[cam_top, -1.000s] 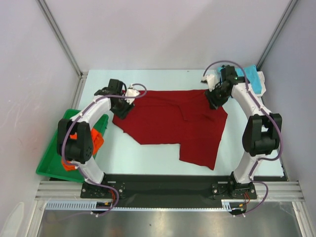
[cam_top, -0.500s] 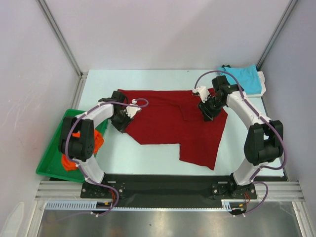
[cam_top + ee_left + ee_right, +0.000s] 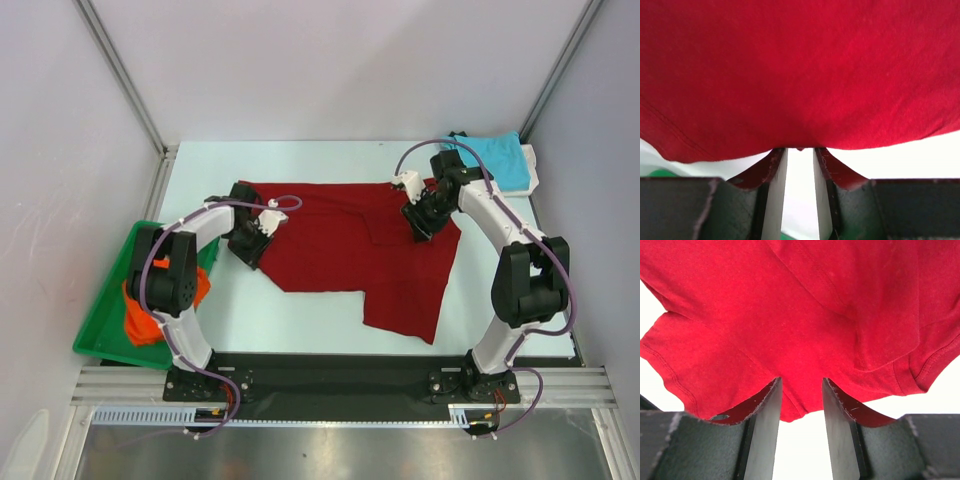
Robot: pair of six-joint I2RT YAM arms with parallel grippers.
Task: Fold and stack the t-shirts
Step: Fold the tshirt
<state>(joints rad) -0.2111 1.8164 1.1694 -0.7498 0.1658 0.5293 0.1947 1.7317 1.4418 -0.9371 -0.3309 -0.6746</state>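
The robot's right gripper needs to close on the sleeve corner (image 3: 432, 342) (image 3: 694, 412) nearest the black rail, on the near side of the large dark red t-shirt.
The large dark red t-shirt (image 3: 350, 250) lies spread flat on the table. My left gripper (image 3: 250, 243) sits low at its left edge. In the left wrist view the red cloth (image 3: 800, 75) ends right at the tips of that gripper (image 3: 800, 149), whose jaws stand a narrow gap apart with bare table showing between them. My right gripper (image 3: 420, 222) is over the shirt's upper right part. Its jaws (image 3: 800, 380) stand apart astride a hem of the red cloth (image 3: 790, 305). The turquoise t-shirt (image 3: 495, 158) lies at the back right corner. The orange t-shirt (image 3: 143, 320) is in the tray.
A green plastic tray (image 3: 100, 345) stands off the table's left edge, beside the left arm's base. White walls and metal posts (image 3: 125, 80) close in the back and sides. A black rail (image 3: 330, 370) runs along the near edge.
My right arm shifted a little way over the red shirt. My left gripper slid a little nearer along the shirt's left edge and its jaws narrowed.
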